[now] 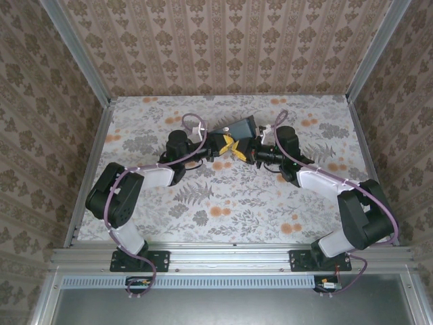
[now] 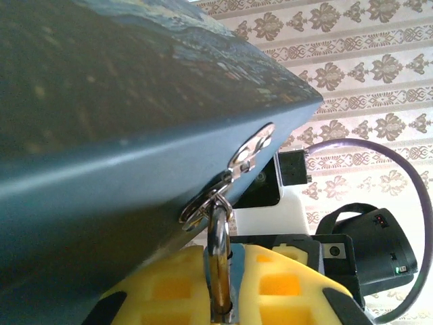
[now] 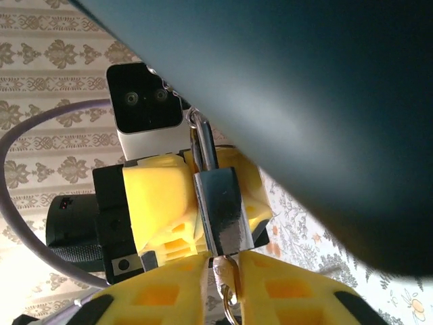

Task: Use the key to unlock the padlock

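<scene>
The tilted tin is crowding my right gripper's wrist at the key. I will open my right gripper, back it off and then take the key bow [image 3: 225, 275] from a clearer angle.
The small padlock [image 3: 220, 210] hangs by its thin shackle from the ring hasp [image 2: 223, 193] of the dark blue tin [image 1: 241, 127]. My left gripper [image 2: 226, 291] is shut on the padlock body [image 2: 220, 271], yellow fingers on both sides. The key [image 3: 229, 271] sticks into the padlock's bottom end, a split ring hanging below it. My right gripper [image 3: 226, 284] stands around the key bow, its jaws slightly open; a narrow gap shows between the left finger [image 3: 169, 291] and the key. Both grippers meet at mid-table [image 1: 233, 147].
The tin is tilted up off the flowered tablecloth [image 1: 223, 203] and looms close over both wrist cameras. Patterned walls close in the back and sides. The near half of the table has free room.
</scene>
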{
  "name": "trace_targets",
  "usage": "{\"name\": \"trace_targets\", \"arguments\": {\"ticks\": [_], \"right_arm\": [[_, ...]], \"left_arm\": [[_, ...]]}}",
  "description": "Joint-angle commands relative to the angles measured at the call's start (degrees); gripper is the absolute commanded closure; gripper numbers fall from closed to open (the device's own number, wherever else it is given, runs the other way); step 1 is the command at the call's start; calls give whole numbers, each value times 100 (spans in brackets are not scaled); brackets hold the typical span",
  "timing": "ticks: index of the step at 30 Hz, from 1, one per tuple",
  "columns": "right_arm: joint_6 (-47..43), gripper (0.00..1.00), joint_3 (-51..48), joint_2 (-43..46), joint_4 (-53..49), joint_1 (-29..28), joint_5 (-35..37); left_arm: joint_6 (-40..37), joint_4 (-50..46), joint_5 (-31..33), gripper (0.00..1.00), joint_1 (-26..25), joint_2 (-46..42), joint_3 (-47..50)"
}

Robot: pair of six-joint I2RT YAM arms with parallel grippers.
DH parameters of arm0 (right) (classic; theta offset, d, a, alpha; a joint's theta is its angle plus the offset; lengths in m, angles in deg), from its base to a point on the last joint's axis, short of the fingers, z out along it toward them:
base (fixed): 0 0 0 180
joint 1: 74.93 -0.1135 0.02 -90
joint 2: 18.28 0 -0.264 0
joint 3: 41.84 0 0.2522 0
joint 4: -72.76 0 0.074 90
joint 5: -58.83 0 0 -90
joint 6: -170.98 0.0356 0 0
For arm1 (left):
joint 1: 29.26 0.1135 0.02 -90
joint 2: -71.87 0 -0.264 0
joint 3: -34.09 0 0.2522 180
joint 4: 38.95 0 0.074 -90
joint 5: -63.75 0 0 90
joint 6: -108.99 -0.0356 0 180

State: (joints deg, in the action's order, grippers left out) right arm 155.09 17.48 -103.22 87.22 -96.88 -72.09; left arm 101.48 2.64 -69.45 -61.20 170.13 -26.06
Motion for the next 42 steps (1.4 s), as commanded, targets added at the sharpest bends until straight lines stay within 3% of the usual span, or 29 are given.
{"name": "trace_targets", "arguments": {"ticks": [1, 8, 13, 16, 19, 23, 31, 42], "right_arm": [[-240, 73, 202, 264, 160, 32, 214], [-361, 61, -220, 700, -151, 100, 326], [-1081, 60, -85, 996, -1234, 126, 451], [-2361, 63, 313, 1271, -2390, -80, 846], [-4284, 63, 870, 1521, -3702, -716, 1981], [-5312, 62, 738, 1710, -3557, -1064, 3038], [-5785, 63, 812, 1213, -3737, -1188, 3231], [-5092, 59, 847, 835, -2985, -1337, 2628]], "left_arm": [[6, 389, -413, 100, 2, -225, 186], [82, 439, -343, 100, 252, -393, 286], [144, 494, -321, 100, 329, -418, 348], [202, 455, -304, 100, 355, -437, 348], [280, 266, -280, 100, 372, -447, 326], [247, -114, -289, 100, 364, -536, 276], [149, -417, -217, 100, 364, -694, 287], [24, -569, -172, 100, 359, -744, 279]]}}
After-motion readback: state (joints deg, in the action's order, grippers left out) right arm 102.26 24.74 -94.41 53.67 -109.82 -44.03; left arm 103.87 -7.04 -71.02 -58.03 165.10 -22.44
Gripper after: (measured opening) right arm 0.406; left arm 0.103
